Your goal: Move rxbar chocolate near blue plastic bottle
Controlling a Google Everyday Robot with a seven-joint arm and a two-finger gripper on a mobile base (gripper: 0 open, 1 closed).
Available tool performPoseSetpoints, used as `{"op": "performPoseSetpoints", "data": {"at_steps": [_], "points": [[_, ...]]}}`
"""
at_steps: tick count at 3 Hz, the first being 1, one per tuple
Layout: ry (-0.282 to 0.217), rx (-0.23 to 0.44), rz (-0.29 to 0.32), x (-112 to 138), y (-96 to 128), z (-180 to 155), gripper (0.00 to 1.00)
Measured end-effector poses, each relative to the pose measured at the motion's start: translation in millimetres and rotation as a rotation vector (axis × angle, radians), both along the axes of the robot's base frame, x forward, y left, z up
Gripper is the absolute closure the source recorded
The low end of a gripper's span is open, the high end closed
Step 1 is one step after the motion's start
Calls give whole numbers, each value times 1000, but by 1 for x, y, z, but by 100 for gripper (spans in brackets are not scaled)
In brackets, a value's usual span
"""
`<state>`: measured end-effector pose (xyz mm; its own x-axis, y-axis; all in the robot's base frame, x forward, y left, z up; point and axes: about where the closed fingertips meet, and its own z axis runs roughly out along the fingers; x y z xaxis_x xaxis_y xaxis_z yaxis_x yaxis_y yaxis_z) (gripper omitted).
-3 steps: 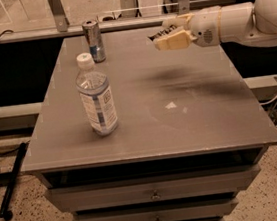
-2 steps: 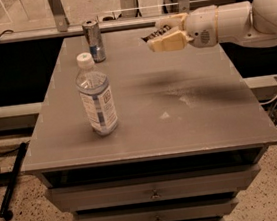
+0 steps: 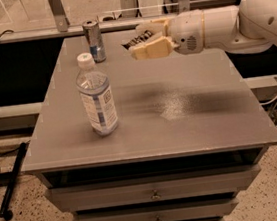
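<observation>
My gripper will let go of the rxbar chocolate on the grey table (image 3: 132,106) close beside the blue plastic bottle, toward the arm's side.
The plastic bottle (image 3: 97,95) stands upright on the left half of the grey table (image 3: 191,126); it is clear with a white cap and a blue-and-white label. My gripper (image 3: 143,42) hangs above the far middle of the table, to the right of and behind the bottle. Its cream fingers (image 3: 152,49) are shut on the rxbar chocolate (image 3: 135,39), a dark flat wrapper that shows only partly between them. The bar is held in the air, well apart from the bottle.
A silver-blue metal can (image 3: 93,40) stands at the far left of the table, behind the bottle and left of my gripper. The white arm (image 3: 228,21) reaches in from the right. Drawers sit below the tabletop. A railing runs behind the table.
My gripper has moved left with the bar in it, closer to the can and the bottle. The bottle and can have not moved.
</observation>
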<state>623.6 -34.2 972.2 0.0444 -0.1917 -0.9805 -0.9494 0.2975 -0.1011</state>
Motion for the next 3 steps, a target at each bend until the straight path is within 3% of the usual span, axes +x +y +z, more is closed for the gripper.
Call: {"op": "performPoseSetpoints", "data": {"at_steps": [1, 2, 3], "points": [[13, 22, 68, -16, 25, -3, 100], [38, 16, 115, -24, 27, -18, 100], [59, -7, 138, -31, 4, -35, 100]]}}
